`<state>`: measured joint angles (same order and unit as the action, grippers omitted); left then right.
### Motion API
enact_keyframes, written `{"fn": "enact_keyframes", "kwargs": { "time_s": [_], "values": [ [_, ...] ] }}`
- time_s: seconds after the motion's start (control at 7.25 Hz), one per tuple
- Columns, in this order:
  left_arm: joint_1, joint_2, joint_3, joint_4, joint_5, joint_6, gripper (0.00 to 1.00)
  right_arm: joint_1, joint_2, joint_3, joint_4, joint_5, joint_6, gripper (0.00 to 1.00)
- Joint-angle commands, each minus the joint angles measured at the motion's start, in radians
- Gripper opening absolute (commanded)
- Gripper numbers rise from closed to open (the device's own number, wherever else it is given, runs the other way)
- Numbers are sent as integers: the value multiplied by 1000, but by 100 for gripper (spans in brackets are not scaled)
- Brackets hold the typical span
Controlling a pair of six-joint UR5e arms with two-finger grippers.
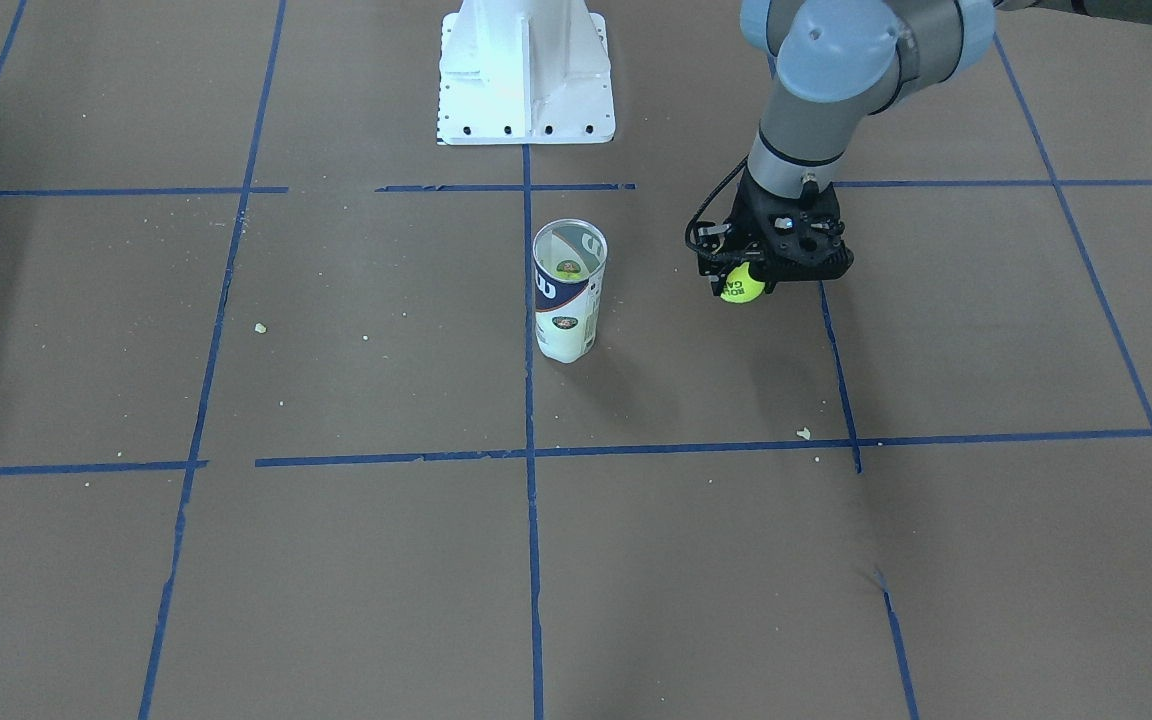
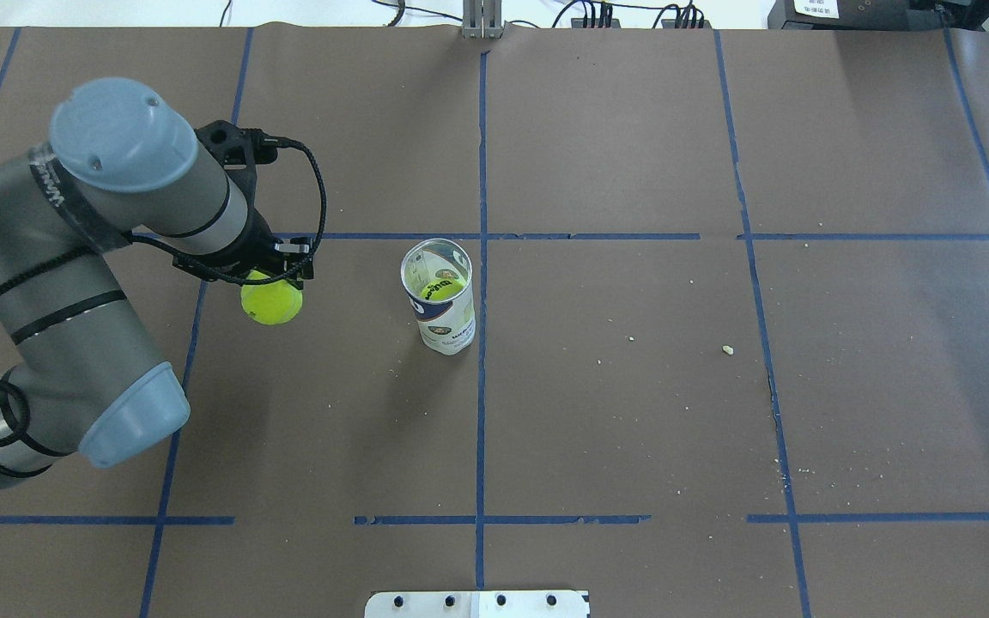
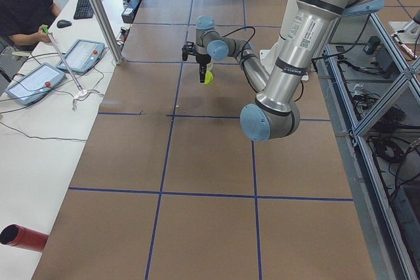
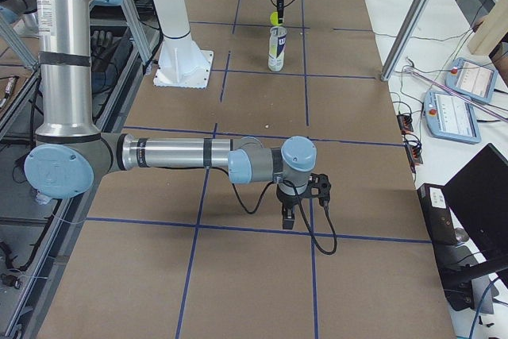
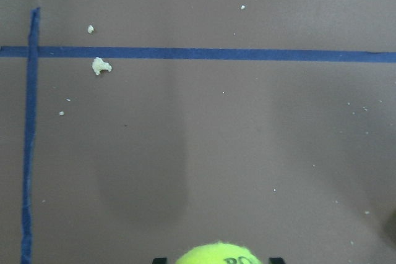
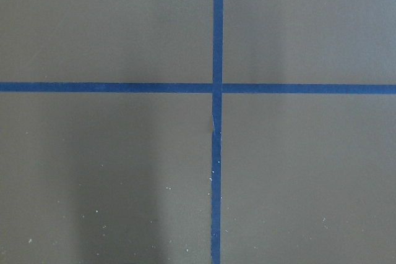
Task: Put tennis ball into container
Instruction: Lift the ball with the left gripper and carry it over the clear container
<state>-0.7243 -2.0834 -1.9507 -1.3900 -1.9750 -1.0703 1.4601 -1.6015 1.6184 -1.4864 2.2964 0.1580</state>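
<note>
The tennis ball, which hangs above the table now, will be let go by my left gripper inside the opening of the clear container (image 1: 574, 252) beside the centre tape line.
A neon yellow-green tennis ball (image 1: 744, 290) (image 2: 271, 305) hangs above the table, and my left gripper (image 1: 741, 280) (image 2: 274, 283) is shut on it from above. In the left wrist view only the ball's top (image 5: 223, 255) shows at the bottom edge. The clear container (image 1: 567, 300) (image 2: 445, 313) stands upright beside the centre tape line, a short gap from the ball, with something yellow-green visible inside it. My right gripper (image 4: 290, 213) hovers low over the table far from both; I cannot tell whether it is open or shut.
The white robot base (image 1: 526, 70) stands behind the container. Blue tape lines (image 1: 531, 450) grid the brown table cover. Small crumbs (image 1: 803, 433) lie scattered about. A person and tablets (image 3: 33, 83) are at a side desk.
</note>
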Motion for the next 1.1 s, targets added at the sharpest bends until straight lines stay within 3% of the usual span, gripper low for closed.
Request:
{"fn": "enact_keyframes", "kwargs": {
  "time_s": [0.0,0.28,0.55,0.97],
  "values": [
    [-59,-180,-85,280,-45,10,0,0,0,0,0,0,0,100],
    [-58,-297,-61,319,-149,-17,0,0,0,0,0,0,0,100],
    [-44,-377,74,255,-154,-115,0,0,0,0,0,0,0,100],
    [-27,-380,174,134,-150,-115,0,0,0,0,0,0,0,100]
  ]
}}
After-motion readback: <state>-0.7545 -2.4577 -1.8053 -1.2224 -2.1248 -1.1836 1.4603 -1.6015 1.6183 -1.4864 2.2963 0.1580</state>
